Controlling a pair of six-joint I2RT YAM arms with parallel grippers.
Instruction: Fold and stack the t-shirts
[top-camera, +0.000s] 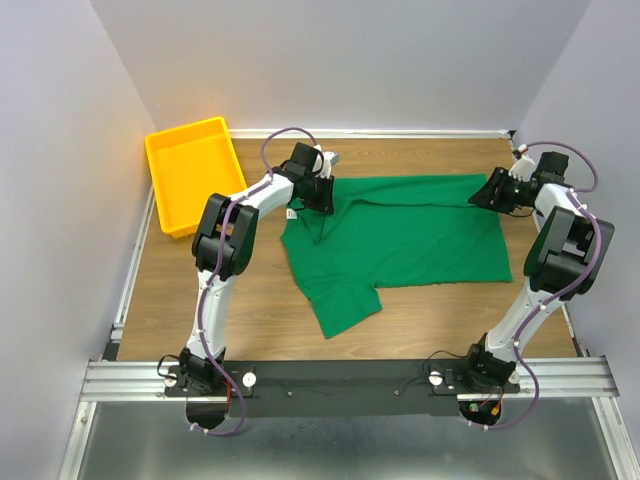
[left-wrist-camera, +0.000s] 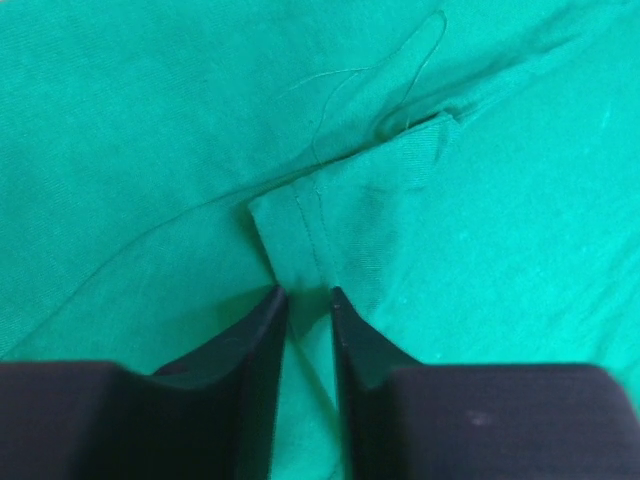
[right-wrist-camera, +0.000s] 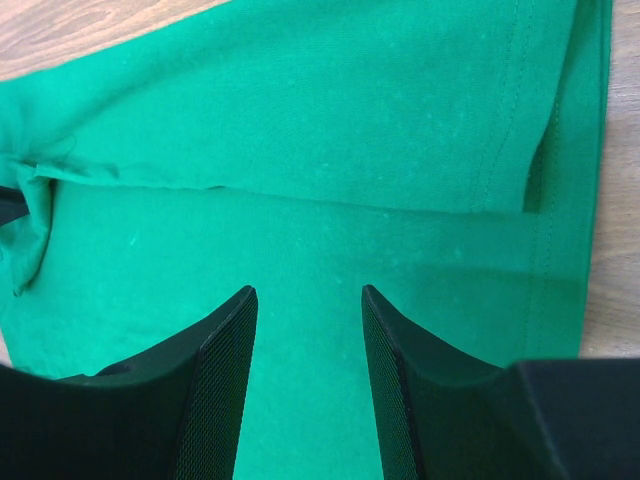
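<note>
The sleeve's stitched hem is rumpled under my left gripper, so I need to open it, grab the sleeve close by and pull it flatter over the t-shirt's body (top-camera: 352, 232).
The dark green t-shirt (top-camera: 410, 235) lies across the middle of the wooden table, its top edge folded down and one sleeve sticking out toward the near left. A small white tag (top-camera: 292, 213) shows at its left edge. My left gripper (top-camera: 322, 195) sits at the shirt's far left corner. In the left wrist view the gripper (left-wrist-camera: 309, 292) has its jaws nearly together, pinching a stitched fold of the t-shirt (left-wrist-camera: 340, 230). My right gripper (top-camera: 497, 192) is at the far right corner. In the right wrist view it (right-wrist-camera: 308, 290) stands open over flat cloth of the t-shirt (right-wrist-camera: 330, 120), near the hem.
A yellow tray (top-camera: 190, 170) stands at the far left of the table, beside the left arm. Grey walls close in the table on three sides. Bare wood (top-camera: 200, 290) shows to the left of the shirt and in front of it.
</note>
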